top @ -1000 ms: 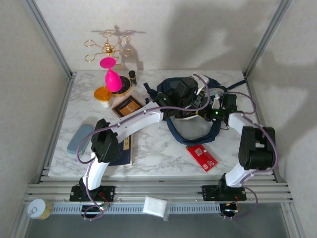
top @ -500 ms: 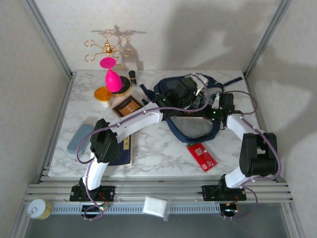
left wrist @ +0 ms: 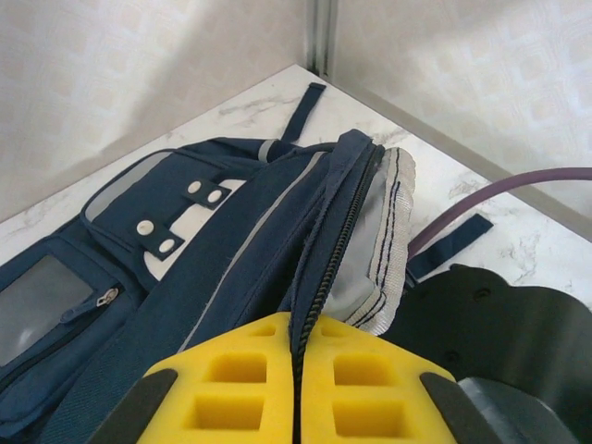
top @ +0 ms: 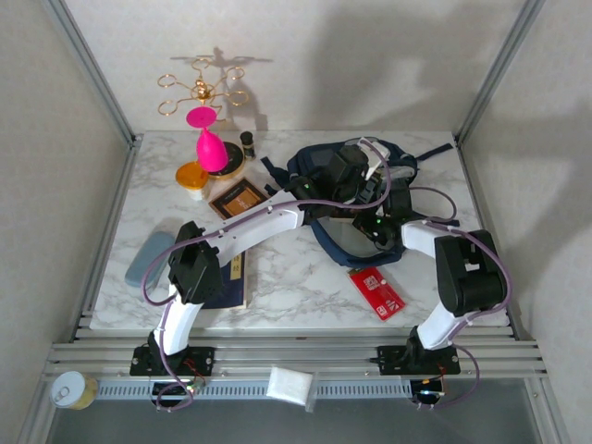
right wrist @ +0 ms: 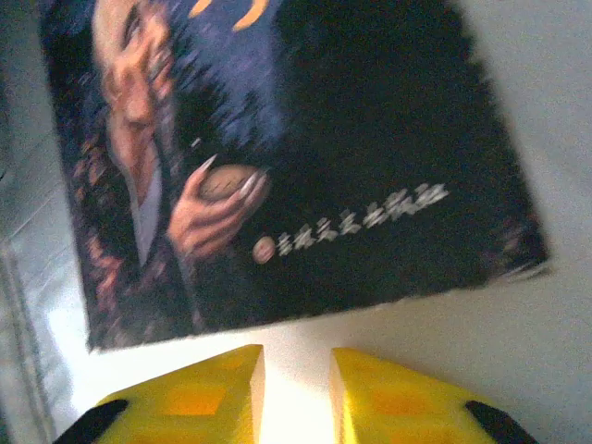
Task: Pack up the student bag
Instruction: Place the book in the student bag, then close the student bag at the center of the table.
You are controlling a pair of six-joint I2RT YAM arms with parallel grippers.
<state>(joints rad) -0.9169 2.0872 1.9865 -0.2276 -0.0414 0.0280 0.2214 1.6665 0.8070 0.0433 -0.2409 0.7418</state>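
My left gripper will keep the bag's zipper edge held up over the back half of the bag, close to where it is now, and let go of it there.
The student bag (top: 321,239), navy with a pale grey lining, lies at the back right of the table with its mouth held up. My left gripper (top: 357,188) is shut on the bag's zipper edge (left wrist: 344,231), which runs up between the yellow fingers (left wrist: 231,379). The front pocket with snap studs (left wrist: 176,217) lies left of that edge. My right gripper (top: 368,228) is down in the bag's mouth. In the right wrist view its jaws (right wrist: 296,393) stand a little apart with nothing between them, just short of a dark book cover with a painted figure (right wrist: 305,157), blurred.
A red card pack (top: 376,292) lies in front of the bag. Further left are a brown box (top: 239,199), an orange-lidded jar (top: 192,178), a pink glass (top: 209,143), a gold rack (top: 199,88), a blue case (top: 148,259) and a dark notebook (top: 231,277) under the left arm.
My right arm has swung left, carrying its gripper from the bag's right side into the bag's mouth. The left gripper has kept its hold on the zipper edge.
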